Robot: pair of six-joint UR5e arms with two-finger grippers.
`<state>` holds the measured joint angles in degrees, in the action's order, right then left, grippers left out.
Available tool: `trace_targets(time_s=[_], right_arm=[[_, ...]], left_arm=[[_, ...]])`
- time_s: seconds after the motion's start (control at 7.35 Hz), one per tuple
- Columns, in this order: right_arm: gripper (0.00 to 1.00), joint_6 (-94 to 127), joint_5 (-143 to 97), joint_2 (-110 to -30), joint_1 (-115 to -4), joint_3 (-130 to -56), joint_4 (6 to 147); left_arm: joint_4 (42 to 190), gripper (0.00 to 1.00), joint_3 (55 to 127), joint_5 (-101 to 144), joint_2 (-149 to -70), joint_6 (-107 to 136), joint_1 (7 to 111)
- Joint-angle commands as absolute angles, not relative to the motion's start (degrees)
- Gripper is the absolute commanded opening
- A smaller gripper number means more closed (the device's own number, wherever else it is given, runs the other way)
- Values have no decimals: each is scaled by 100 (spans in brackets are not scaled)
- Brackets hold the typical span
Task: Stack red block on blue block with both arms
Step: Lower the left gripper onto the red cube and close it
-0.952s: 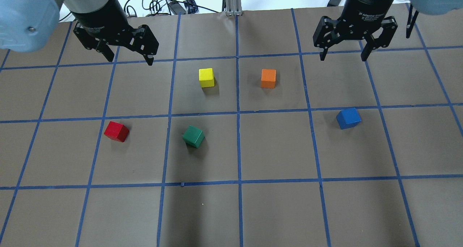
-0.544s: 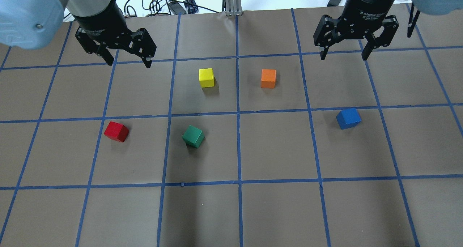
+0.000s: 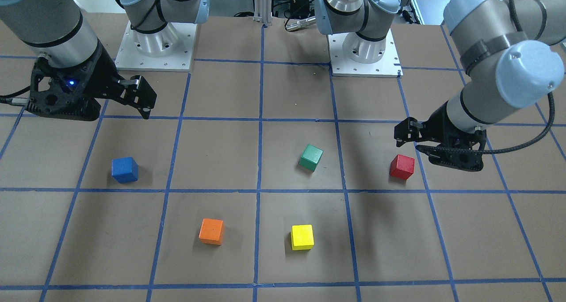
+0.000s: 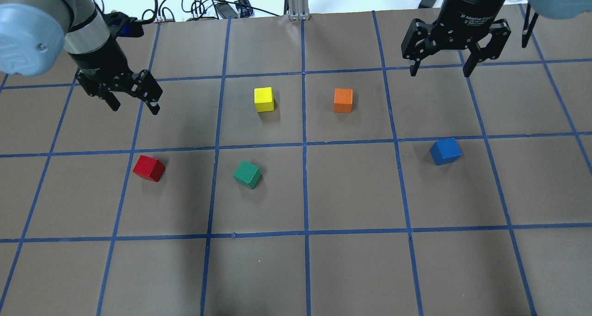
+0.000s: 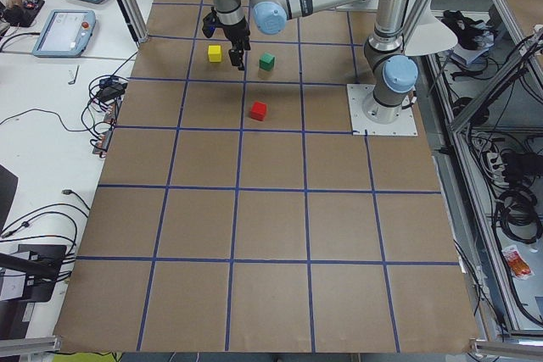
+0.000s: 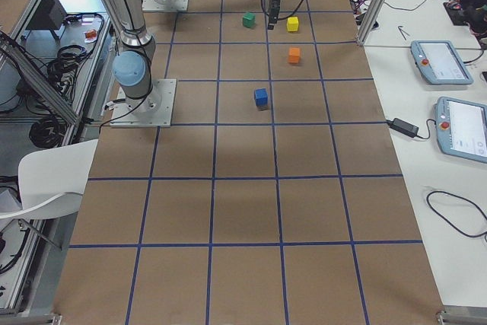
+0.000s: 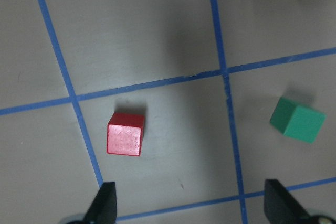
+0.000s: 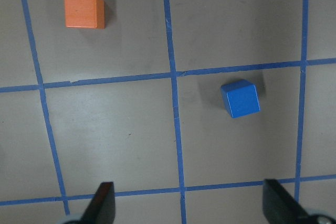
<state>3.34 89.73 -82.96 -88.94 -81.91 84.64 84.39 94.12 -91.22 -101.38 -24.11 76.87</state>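
Note:
I need to close my left gripper around the red block's middle (image 3: pixel 402 167) (image 7: pixel 125 134), from the side that faces the green cube and from the side opposite it.
The red block (image 4: pixel 149 168) lies on the brown table, left of centre, and shows in the left wrist view (image 7: pixel 125 134) too. My left gripper (image 4: pixel 134 108) is open and empty, hanging above the table just beyond the red block and apart from it. The blue block (image 4: pixel 445 151) lies on the right side and also shows in the right wrist view (image 8: pixel 240 98). My right gripper (image 4: pixel 439 73) is open and empty, high above the table's far right, well beyond the blue block.
A green cube (image 4: pixel 247 174) lies to the right of the red block. A yellow cube (image 4: pixel 263 99) and an orange cube (image 4: pixel 342 100) sit further back near the middle. Cables (image 4: pixel 203 3) lie past the table's far edge.
My left gripper has moved left and down, closer to the red block, still open. My right gripper has barely moved. No block has moved.

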Motion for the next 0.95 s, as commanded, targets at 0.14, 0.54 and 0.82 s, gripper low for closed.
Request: trace_targets(time_s=[0.14, 0.54, 0.82], right_arm=[[100, 325, 8974, -8297, -8895, -8191, 8499], [100, 334, 8974, -8297, -8895, -8191, 8552], [100, 325, 8974, -8306, -8895, -8191, 8552]], left_arm=[[6336, 100, 10850, -9150, -10282, -3384, 7330], [4951, 100, 11592, -9202, -10493, -3427, 7313], [4948, 100, 11680, -9193, -10608, -3419, 7313]])
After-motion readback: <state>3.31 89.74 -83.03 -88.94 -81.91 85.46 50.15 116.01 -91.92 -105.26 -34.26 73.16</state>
